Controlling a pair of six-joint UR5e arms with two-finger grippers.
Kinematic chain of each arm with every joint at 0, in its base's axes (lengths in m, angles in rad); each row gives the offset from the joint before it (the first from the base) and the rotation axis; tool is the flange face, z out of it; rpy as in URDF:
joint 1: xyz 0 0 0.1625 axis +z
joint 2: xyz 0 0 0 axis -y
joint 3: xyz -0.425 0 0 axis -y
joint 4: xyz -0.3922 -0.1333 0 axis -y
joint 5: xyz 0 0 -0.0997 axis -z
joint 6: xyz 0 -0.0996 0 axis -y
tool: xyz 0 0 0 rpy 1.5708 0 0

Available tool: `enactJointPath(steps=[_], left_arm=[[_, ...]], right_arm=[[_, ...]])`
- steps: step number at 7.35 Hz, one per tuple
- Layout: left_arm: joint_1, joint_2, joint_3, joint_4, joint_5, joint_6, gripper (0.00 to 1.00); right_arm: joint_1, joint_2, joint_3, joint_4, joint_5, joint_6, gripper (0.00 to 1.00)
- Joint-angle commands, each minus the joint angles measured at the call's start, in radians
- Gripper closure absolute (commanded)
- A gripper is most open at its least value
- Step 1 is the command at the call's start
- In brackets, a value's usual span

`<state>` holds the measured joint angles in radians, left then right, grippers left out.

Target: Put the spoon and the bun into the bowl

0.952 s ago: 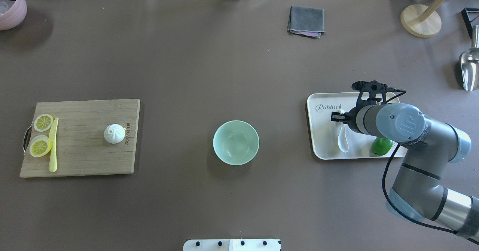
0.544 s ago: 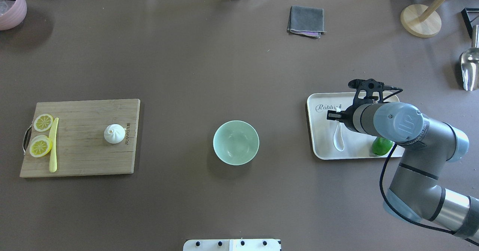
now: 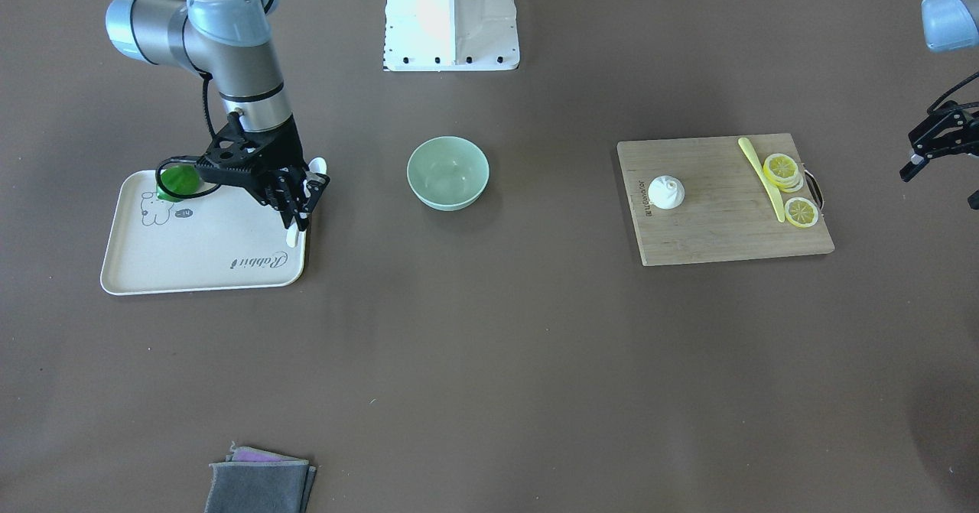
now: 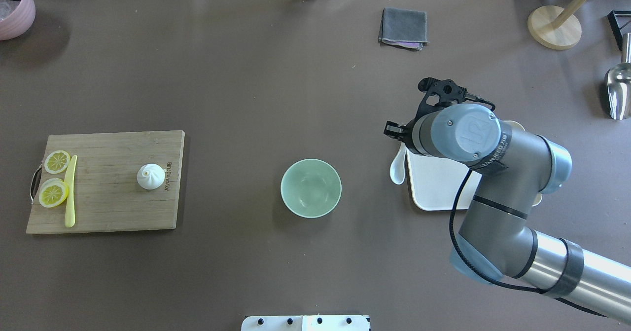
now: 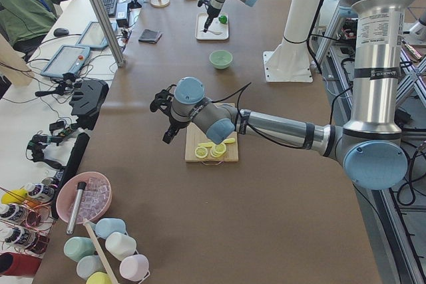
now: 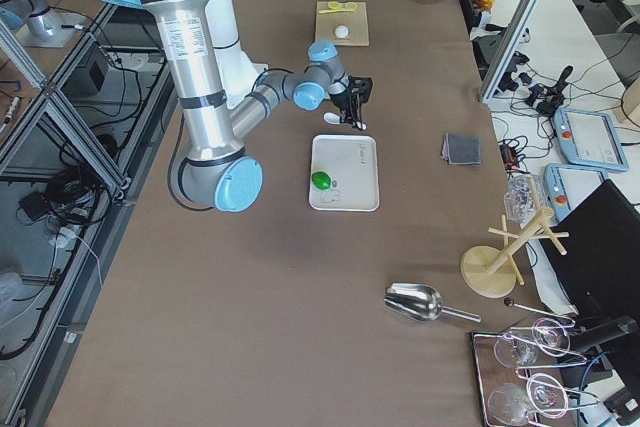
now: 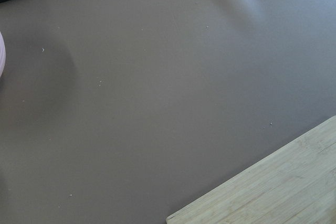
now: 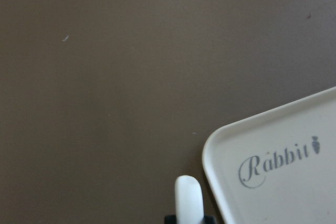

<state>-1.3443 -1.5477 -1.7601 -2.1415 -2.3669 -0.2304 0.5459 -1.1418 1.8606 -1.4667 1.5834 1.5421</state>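
Observation:
My right gripper needs to drop the white spoon in the mint-green bowl [image 3: 424,188], its handle leaning over the rim facing the tray.
My right gripper [image 4: 400,141] is shut on the handle of the white spoon [image 4: 397,169] and holds it in the air over the left edge of the white tray [image 4: 438,193], scoop pointing toward the robot. The wrist view shows the handle end [image 8: 188,195] between the fingers. The mint-green bowl [image 4: 311,188] stands empty at mid-table, left of the spoon. The white bun [image 4: 151,176] sits on the wooden cutting board [image 4: 106,207] at the left. My left gripper [image 3: 937,154] hovers beyond the board's outer end, looks open, and is empty.
Lemon slices [image 4: 54,178] and a yellow knife [image 4: 70,190] lie on the board's left end. A green lime [image 3: 177,180] sits on the tray. A grey cloth [image 4: 403,27], a wooden stand [image 4: 554,25], a metal scoop [image 4: 618,89] and a pink bowl [image 4: 15,5] line the far edge.
My right gripper has lifted the spoon off the tray and carried it left, past the tray's edge toward the bowl. The bun and bowl have not moved.

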Motion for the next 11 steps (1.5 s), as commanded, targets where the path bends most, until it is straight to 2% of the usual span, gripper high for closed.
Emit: enactJointPath(steps=[1, 2, 4, 5, 7, 8, 9, 10, 11], left_arm=[[0.005, -0.002, 0.001, 0.0, 0.0, -0.001, 0.02], [0.005, -0.002, 0.001, 0.0, 0.0, -0.001, 0.02], [0.007, -0.002, 0.007, 0.0, 0.0, 0.0, 0.02], [0.007, -0.002, 0.007, 0.0, 0.0, 0.0, 0.02], [0.007, -0.002, 0.008, 0.0, 0.0, 0.002, 0.02], [0.007, -0.002, 0.01, 0.0, 0.0, 0.002, 0.02], [0.007, -0.003, 0.01, 0.0, 0.0, 0.002, 0.02], [0.007, -0.008, 0.01, 0.0, 0.0, -0.001, 0.02], [0.007, -0.008, 0.008, 0.0, 0.0, -0.001, 0.02]], right_arm=[[-0.039, 0.186, -0.008, -0.205, -0.008, 0.204, 1.0], [-0.097, 0.22, -0.018, -0.224, -0.078, 0.292, 1.0], [-0.182, 0.308, -0.14, -0.237, -0.219, 0.428, 1.0], [-0.202, 0.309, -0.161, -0.239, -0.29, 0.435, 1.0], [-0.204, 0.31, -0.141, -0.299, -0.296, 0.426, 1.0], [-0.204, 0.313, -0.137, -0.3, -0.307, 0.421, 0.73], [-0.204, 0.306, -0.136, -0.305, -0.315, 0.38, 0.04], [-0.204, 0.306, -0.133, -0.313, -0.328, 0.35, 0.0], [-0.195, 0.3, -0.091, -0.314, -0.326, 0.292, 0.0]])
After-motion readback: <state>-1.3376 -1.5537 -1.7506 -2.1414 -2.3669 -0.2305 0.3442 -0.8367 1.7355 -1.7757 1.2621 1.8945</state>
